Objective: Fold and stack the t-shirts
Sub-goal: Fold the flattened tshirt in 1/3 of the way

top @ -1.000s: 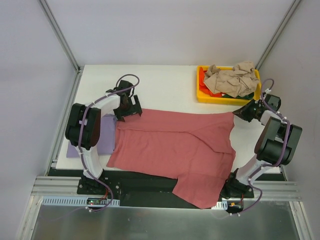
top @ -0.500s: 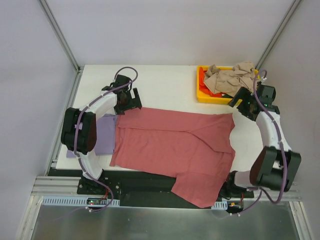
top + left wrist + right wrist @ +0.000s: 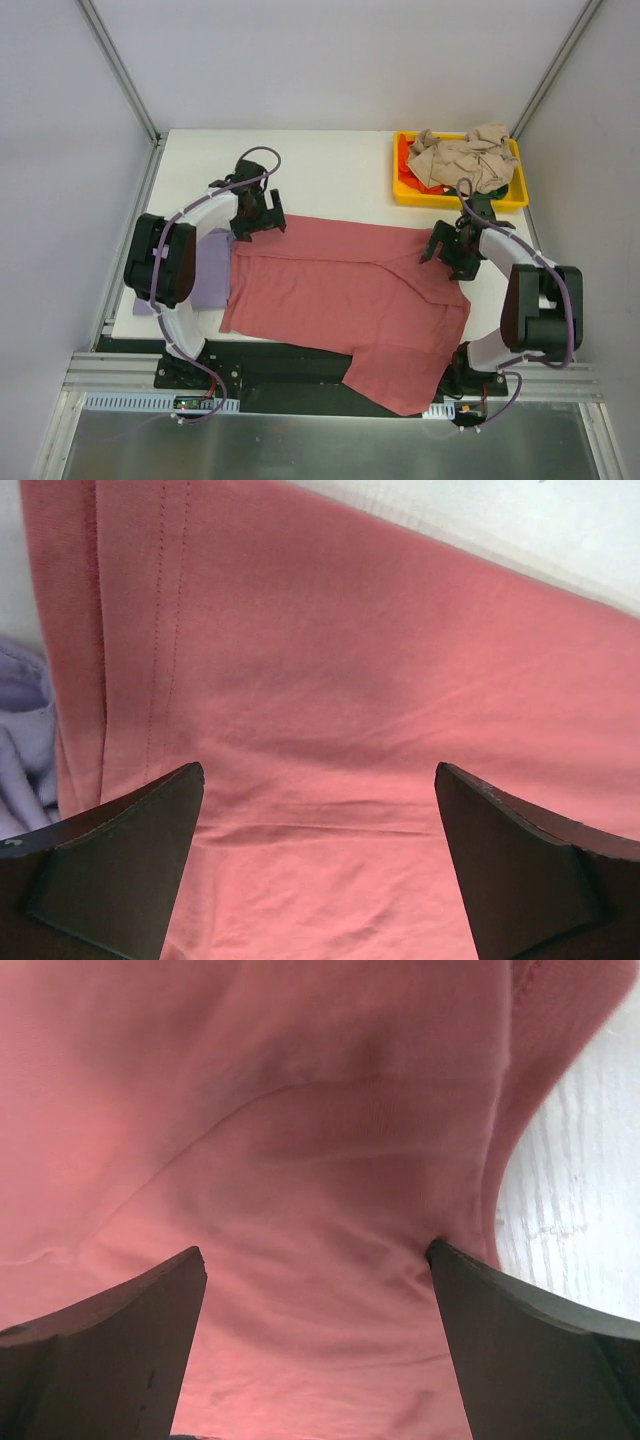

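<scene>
Next, I will close my left gripper on the red-pink t-shirt's near corner (image 3: pixel 224 330), beside the lavender t-shirt.
A large red-pink t-shirt (image 3: pixel 350 290) lies spread across the table, its lower part hanging over the near edge. My left gripper (image 3: pixel 258 215) stands open over the shirt's far left corner, with cloth (image 3: pixel 380 680) below the parted fingers (image 3: pixel 120 870) and nothing between them. My right gripper (image 3: pixel 445 250) is open low over the shirt's right side (image 3: pixel 300 1110); its right fingertip (image 3: pixel 445 1260) touches the cloth. A lavender t-shirt (image 3: pixel 208 275) lies folded at the left, partly under the red-pink one, and shows at the edge of the left wrist view (image 3: pixel 20 740). Beige t-shirts (image 3: pixel 460 155) lie crumpled in the tray.
The yellow tray (image 3: pixel 455 198) stands at the far right of the table, with red cloth (image 3: pixel 405 155) and a bit of dark green (image 3: pixel 492 186) under the beige. White table top (image 3: pixel 330 170) shows behind the shirt. Metal frame posts run along both sides.
My right gripper let go of the shirt's far right corner, opened, then came down over the shirt's right side. The left gripper shifted only slightly.
</scene>
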